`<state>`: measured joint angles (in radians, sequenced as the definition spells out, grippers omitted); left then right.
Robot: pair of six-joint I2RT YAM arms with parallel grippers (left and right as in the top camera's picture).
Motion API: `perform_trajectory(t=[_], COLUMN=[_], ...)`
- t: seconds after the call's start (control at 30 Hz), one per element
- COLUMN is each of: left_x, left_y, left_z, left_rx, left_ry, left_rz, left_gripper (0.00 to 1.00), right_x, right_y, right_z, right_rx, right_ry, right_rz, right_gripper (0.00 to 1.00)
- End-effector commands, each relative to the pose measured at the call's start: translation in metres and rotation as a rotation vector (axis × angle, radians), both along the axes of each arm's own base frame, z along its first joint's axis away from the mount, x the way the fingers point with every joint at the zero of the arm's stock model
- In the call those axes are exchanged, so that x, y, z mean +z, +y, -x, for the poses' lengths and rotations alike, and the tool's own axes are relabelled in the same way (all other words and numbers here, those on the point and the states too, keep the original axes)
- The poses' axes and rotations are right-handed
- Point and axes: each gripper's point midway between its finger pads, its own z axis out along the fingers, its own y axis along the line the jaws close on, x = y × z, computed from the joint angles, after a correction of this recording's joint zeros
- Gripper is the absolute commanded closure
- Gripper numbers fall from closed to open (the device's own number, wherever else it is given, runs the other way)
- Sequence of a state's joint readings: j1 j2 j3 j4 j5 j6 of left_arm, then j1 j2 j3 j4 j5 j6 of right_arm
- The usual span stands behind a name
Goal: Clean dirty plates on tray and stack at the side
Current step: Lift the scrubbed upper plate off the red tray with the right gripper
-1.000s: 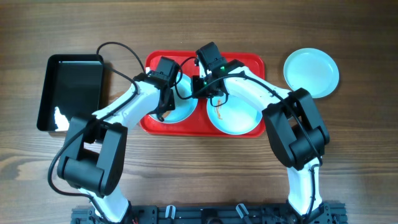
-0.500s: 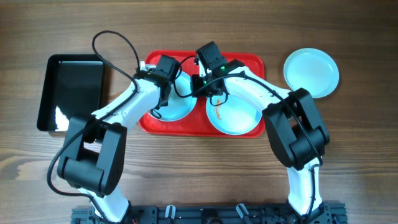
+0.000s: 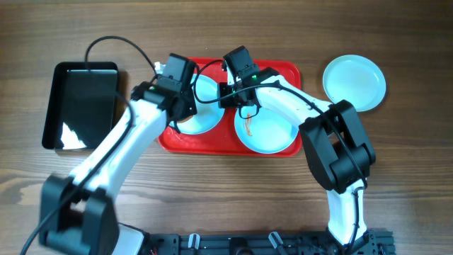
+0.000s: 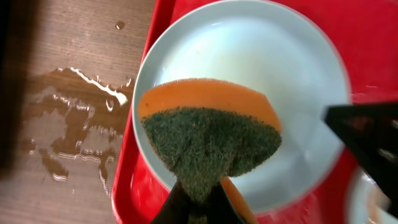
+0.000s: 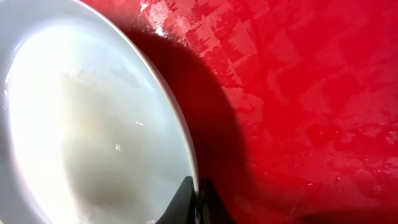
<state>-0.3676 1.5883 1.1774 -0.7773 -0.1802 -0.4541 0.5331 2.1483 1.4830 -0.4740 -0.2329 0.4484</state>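
Observation:
Next, my right gripper releases its pale turquoise plate atop the plate lying on the bare table [image 3: 354,83].
Two pale turquoise plates lie on the red tray [image 3: 289,71]: a left one [image 3: 207,122] and a right one [image 3: 272,133] with an orange-brown smear. A third plate [image 3: 354,81] sits on the table at the right. My left gripper [image 4: 199,186] is shut on an orange sponge with a green scrub face [image 4: 211,130], held over the left plate [image 4: 261,56]; it also shows in the overhead view [image 3: 185,112]. My right gripper [image 5: 198,190] is shut on that plate's rim [image 5: 93,124], over the tray [image 5: 298,93]. Overhead it [image 3: 228,99] sits between the two plates.
A glossy black tray [image 3: 81,99] lies on the table left of the red tray. A puddle of water [image 4: 68,118] spreads on the wood beside the red tray's left edge. Both arms reach over the red tray.
My left arm has swung outward and its wrist has shifted a little left and toward the tray's far edge, sponge still in its jaws. My right gripper has stayed on the plate rim.

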Motion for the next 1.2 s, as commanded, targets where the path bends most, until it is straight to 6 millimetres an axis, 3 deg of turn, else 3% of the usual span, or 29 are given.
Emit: perform_trajectory(t=[0.0, 0.2, 0.27, 0.43, 0.6, 0.8, 0.9, 1.0, 1.17], left_x=[0.037, 0.02, 0.015, 0.008, 0.007, 0.009, 0.009, 0.009, 0.009], left_y=[-0.001, 0.012, 0.013, 0.012, 0.008, 0.005, 0.005, 0.005, 0.005], left_z=[0.014, 0.046, 0.051, 0.049, 0.04, 0.033, 0.033, 0.032, 0.032], left_rx=[0.01, 0.014, 0.014, 0.014, 0.016, 0.015, 0.014, 0.014, 0.014], left_ry=[-0.041, 0.102, 0.122, 0.11, 0.074, 0.043, 0.044, 0.043, 0.041], left_rz=[0.071, 0.016, 0.01, 0.016, 0.033, 0.045, 0.047, 0.048, 0.048], left_gripper=[0.96, 0.96, 0.96, 0.96, 0.96, 0.96, 0.96, 0.96, 0.96], right_x=[0.035, 0.084, 0.111, 0.178, 0.244, 0.254, 0.27, 0.299, 0.315], right_y=[-0.003, -0.036, -0.053, -0.083, -0.13, -0.124, -0.123, -0.125, -0.116], right_z=[-0.013, -0.042, -0.051, -0.059, -0.059, -0.052, -0.05, -0.05, -0.048], right_rx=[-0.023, -0.113, -0.128, -0.091, -0.087, 0.124, 0.087, -0.008, 0.026], right_ry=[-0.088, -0.304, -0.408, -0.627, -0.807, -0.845, -0.892, -0.968, -1.016], right_rz=[-0.008, 0.143, 0.225, 0.393, 0.695, 0.868, 0.962, 1.056, 1.128], right_gripper=[0.96, 0.96, 0.96, 0.96, 0.96, 0.96, 0.96, 0.96, 0.96])
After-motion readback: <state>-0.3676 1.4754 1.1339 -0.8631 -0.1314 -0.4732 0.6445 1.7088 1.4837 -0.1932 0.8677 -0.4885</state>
